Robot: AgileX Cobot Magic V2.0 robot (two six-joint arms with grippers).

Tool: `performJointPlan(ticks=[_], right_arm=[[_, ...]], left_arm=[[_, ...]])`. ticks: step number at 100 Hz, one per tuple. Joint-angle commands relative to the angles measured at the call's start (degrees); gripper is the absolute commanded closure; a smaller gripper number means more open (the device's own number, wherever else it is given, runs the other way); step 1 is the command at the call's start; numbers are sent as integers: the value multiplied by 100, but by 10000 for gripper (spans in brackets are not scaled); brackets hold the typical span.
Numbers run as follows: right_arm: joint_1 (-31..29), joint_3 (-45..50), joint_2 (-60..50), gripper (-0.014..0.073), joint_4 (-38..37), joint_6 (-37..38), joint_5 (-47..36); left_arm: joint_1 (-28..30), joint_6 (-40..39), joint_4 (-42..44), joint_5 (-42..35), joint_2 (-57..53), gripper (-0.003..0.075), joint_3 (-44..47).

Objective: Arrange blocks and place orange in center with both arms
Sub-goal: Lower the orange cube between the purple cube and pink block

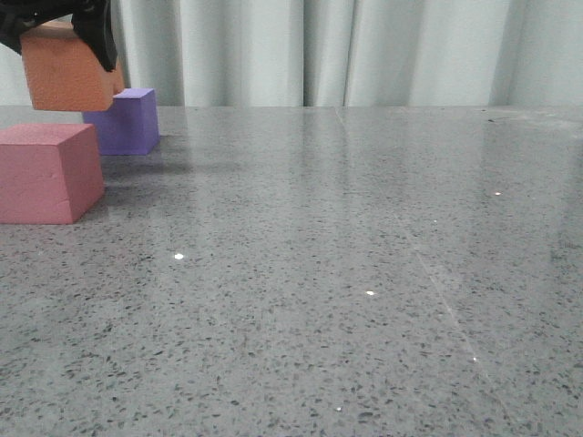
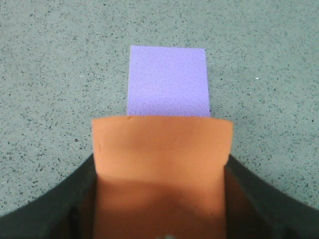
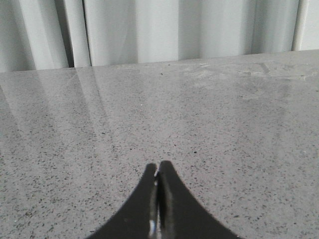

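Observation:
My left gripper is going to release the orange cube on the table [image 1: 92,144], in the spot between the pink-red cube and the purple cube. The orange cube still hangs in the air.
The orange cube [image 1: 66,75] hangs in the air at the far left, held by my left gripper [image 1: 64,27], which is shut on it. In the left wrist view the orange cube [image 2: 162,164] fills the space between the black fingers [image 2: 67,204]. Below and beyond it, the purple cube [image 1: 124,121] [image 2: 168,81] rests on the table. The pink-red cube [image 1: 47,173] sits on the table nearer the camera at the left edge. My right gripper [image 3: 158,167] is shut on nothing, above bare table; it is out of the front view.
The speckled grey table [image 1: 346,273] stretches wide to the right of the cubes. A pale curtain [image 1: 346,50] hangs behind the table's far edge.

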Motion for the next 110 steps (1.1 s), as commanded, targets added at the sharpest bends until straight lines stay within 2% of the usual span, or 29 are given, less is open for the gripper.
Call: performJointPlan(ticks=[1,50,110], right_arm=[[-42,-83,-127,661,5,-52,-475],[-42,-83,-127,661,5,-52,-475],[-42,-83,-127,661,5,-52,-475]], left_arm=[[0,92,75,-286,-232,697,-140],[0,105,99,-659,-115,697,203],[0,105,75,-575,227,698,203]])
